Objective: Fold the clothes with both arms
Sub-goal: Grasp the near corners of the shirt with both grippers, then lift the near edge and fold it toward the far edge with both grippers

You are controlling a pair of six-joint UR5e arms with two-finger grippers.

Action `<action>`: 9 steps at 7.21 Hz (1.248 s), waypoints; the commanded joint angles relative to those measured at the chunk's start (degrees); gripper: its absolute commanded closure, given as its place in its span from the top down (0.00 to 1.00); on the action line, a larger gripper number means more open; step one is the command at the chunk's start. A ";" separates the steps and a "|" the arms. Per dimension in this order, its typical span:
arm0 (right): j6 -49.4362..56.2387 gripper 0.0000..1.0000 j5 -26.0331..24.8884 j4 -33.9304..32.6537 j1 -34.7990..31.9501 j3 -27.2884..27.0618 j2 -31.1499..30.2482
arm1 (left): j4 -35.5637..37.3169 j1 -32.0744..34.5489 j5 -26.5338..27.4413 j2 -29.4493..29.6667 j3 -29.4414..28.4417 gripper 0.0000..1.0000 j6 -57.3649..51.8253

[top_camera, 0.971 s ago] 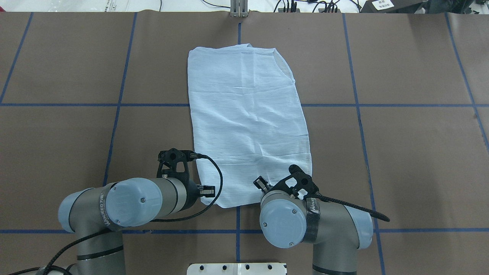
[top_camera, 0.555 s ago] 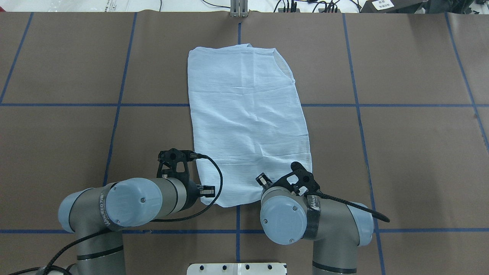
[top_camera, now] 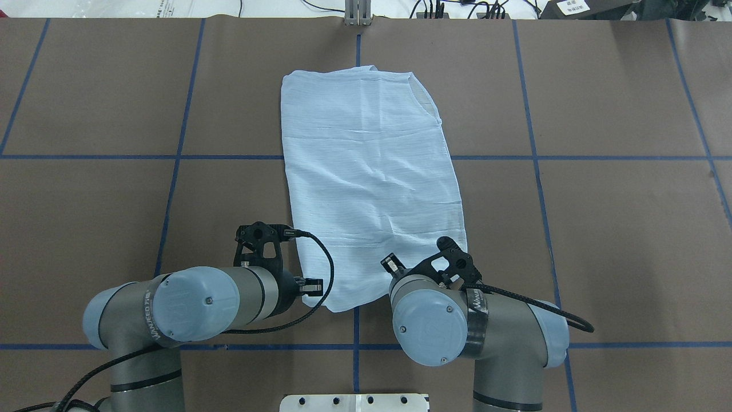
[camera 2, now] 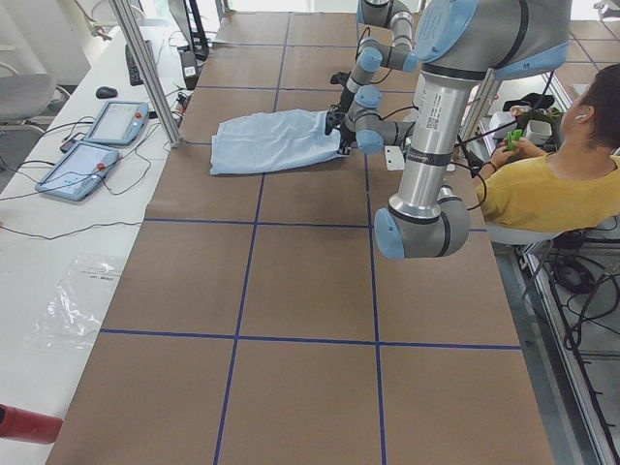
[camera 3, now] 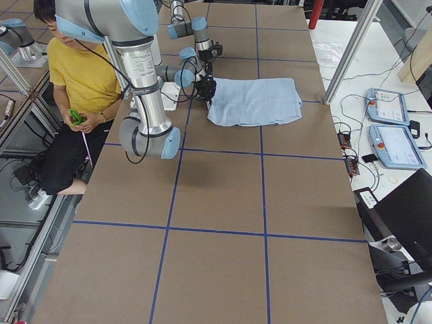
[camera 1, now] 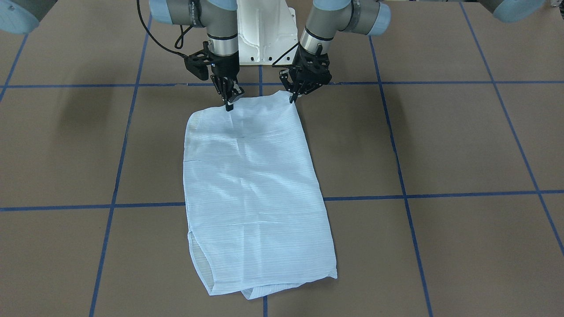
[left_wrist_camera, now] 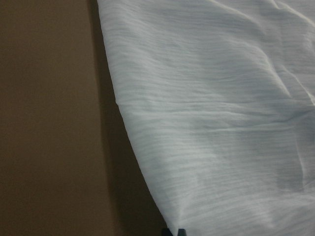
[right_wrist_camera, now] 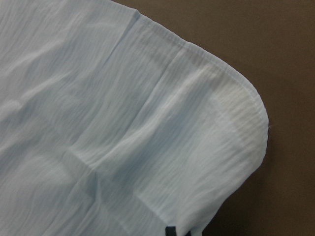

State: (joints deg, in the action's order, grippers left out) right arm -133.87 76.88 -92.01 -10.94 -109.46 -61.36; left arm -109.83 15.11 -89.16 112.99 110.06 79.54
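My left gripper has the shirt's near corner at its side edge. It will let go of that corner just before the far blue tape line (camera 1: 320, 185).
The clothes are one pale blue shirt (camera 1: 255, 189), folded into a long strip that lies flat on the brown table (top_camera: 86, 114), running away from the robot. In the front-facing view my left gripper (camera 1: 292, 98) pinches the strip's near corner on its side. My right gripper (camera 1: 229, 105) pinches the same near edge, a little in from the other corner. Both wrist views show dark fingertips close together at the fabric's edge (left_wrist_camera: 221, 123) (right_wrist_camera: 123, 123). In the overhead view both grippers show at the shirt's near edge. The far end of the shirt (top_camera: 354, 91) rests flat.
The white pedestal base (camera 1: 264, 39) stands just behind the grippers. A seated person in yellow (camera 2: 542, 184) is beside the robot. Two teach pendants (camera 3: 388, 125) lie on the side bench. A metal post (top_camera: 357, 14) stands at the far table edge. Blue tape lines cross the table.
The right arm's wrist and elbow have shifted slightly forward and to the right. The left arm has barely moved. The shirt lies as before.
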 commanded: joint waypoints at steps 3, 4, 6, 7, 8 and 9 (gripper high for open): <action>-0.60 0.00 -1.47 -19.02 6.08 -22.22 0.27 | 10.70 -1.39 -2.76 -4.54 20.48 0.00 0.96; -0.77 0.00 -1.39 -22.04 6.10 -25.16 1.67 | 17.21 -1.40 -4.43 -3.84 26.46 0.00 0.88; 1.32 0.00 -3.13 -23.13 5.23 -20.31 6.14 | 22.11 -0.61 -5.59 0.37 24.00 0.00 0.44; 4.21 0.00 -5.32 -20.95 3.40 -16.26 8.08 | 21.68 1.92 -5.24 1.78 19.89 0.00 -0.08; 5.28 0.00 -5.34 -15.79 0.77 -12.13 8.10 | 21.67 4.81 -5.24 4.14 15.76 0.00 -1.83; 8.25 0.00 -5.34 -11.57 -1.61 -8.61 8.27 | 21.50 9.10 -5.41 4.69 13.80 0.00 -6.54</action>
State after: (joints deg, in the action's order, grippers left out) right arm -128.61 71.85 -108.68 -9.66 -122.66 -53.54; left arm -88.26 19.70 -94.45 116.25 127.19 77.23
